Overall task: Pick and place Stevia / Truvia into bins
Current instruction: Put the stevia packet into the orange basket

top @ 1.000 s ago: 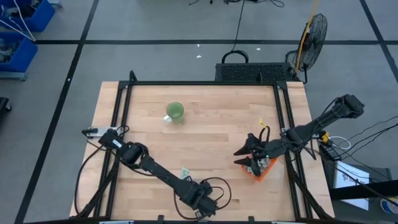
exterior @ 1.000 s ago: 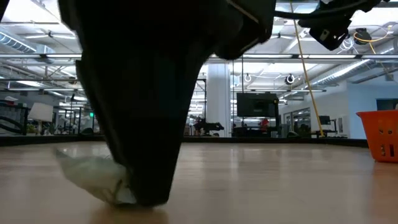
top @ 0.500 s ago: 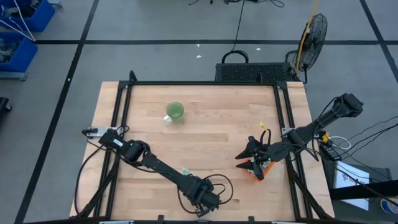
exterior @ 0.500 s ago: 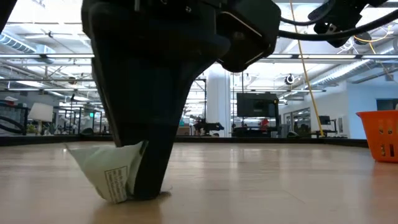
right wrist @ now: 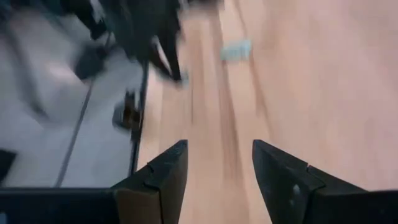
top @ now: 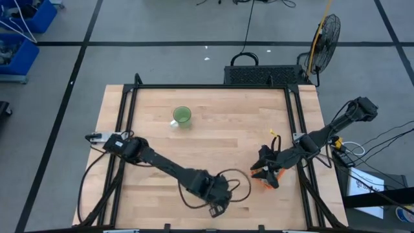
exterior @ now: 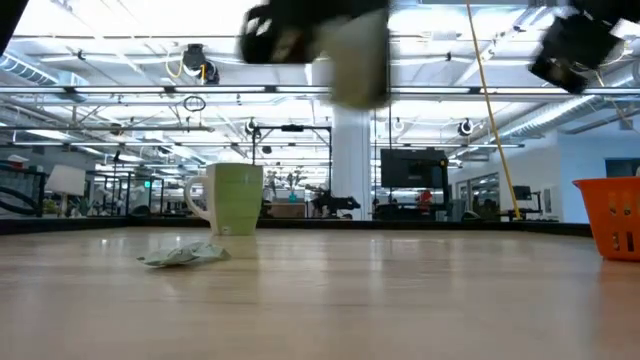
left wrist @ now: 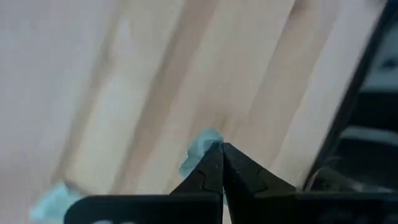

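Next, my left gripper lets go of the Stevia packet inside the orange bin (top: 267, 172), once my right gripper has moved back out of the way.
My left gripper (left wrist: 222, 146) is shut on a pale green Stevia packet (left wrist: 202, 144) and hangs high above the table's near middle (top: 215, 202). In the low view the packet (exterior: 355, 65) shows as a blurred pale shape at the top. Another packet (exterior: 185, 257) lies flat on the table in front of the green cup (exterior: 232, 198). My right gripper (right wrist: 217, 149) is open with nothing between its fingers. It hovers beside the orange bin (top: 270, 182) at the table's right. My left gripper pinches the packet between its two fingertips, and one end of it (left wrist: 200, 149) sticks out past the tips. The packet is lifted clear of the table and hangs at the fingers (exterior: 350, 70).
The green cup (top: 182, 116) stands at the far left of the middle. The orange bin (exterior: 610, 215) stands near the right edge. Black frame rails (top: 126, 123) run along the table's sides. A cable loop (top: 234, 184) trails by my left gripper.
My left gripper has taken hold of a packet on the table, tipped it up on edge, then lifted it clear and high, going a little toward the table's right. My right gripper has drawn in toward the orange bin, still open.
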